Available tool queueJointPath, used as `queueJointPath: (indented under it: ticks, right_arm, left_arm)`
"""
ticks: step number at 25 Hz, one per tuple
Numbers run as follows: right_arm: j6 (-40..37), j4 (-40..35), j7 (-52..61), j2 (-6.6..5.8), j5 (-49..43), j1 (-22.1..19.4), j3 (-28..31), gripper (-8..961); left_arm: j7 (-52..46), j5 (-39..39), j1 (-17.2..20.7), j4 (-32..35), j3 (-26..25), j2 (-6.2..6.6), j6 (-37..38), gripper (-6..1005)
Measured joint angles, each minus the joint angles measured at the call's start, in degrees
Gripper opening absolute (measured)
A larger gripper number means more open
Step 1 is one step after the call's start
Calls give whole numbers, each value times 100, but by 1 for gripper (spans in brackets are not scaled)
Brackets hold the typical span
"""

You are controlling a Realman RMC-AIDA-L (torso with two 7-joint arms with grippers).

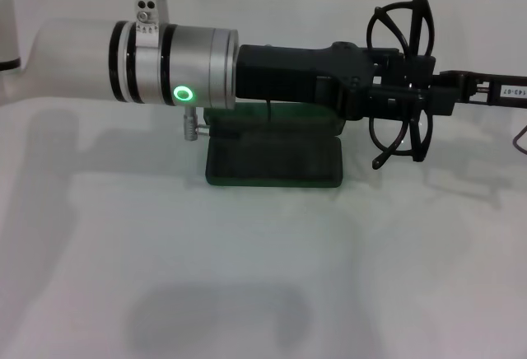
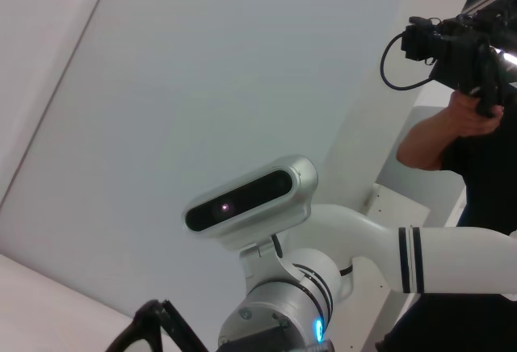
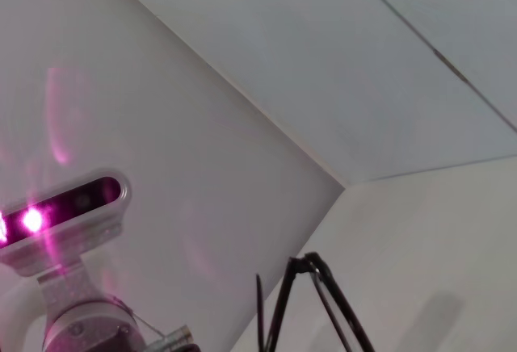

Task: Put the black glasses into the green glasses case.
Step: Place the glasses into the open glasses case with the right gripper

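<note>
Next, I let go of the black glasses with my right gripper in the front half of the open green glasses case (image 1: 273, 157).
The black glasses (image 1: 401, 23) are held in the air, stood on end, with one lens above the other. My left arm reaches across from the left, and its gripper (image 1: 412, 89) is shut on the middle of the frame. My right gripper (image 1: 442, 93) comes in from the right and meets the glasses at the same spot. The green glasses case (image 1: 276, 164) lies open on the table below the left arm, which hides part of it. A bit of black frame shows in the left wrist view (image 2: 157, 326). The thin temple arms show in the right wrist view (image 3: 317, 299).
The white table (image 1: 263, 277) stretches in front of the case. A cable (image 1: 520, 138) hangs by the right arm. In the left wrist view a person with a camera (image 2: 452, 45) stands behind my right arm.
</note>
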Motion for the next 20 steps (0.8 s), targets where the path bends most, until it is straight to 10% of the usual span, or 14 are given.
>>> queueJointPath:
  ticks: [20]
  right_arm:
    - [-46, 1, -555, -5, -34, -48, -4, 145]
  left_arm:
    - [157, -206, 233, 12, 0, 108, 63, 757]
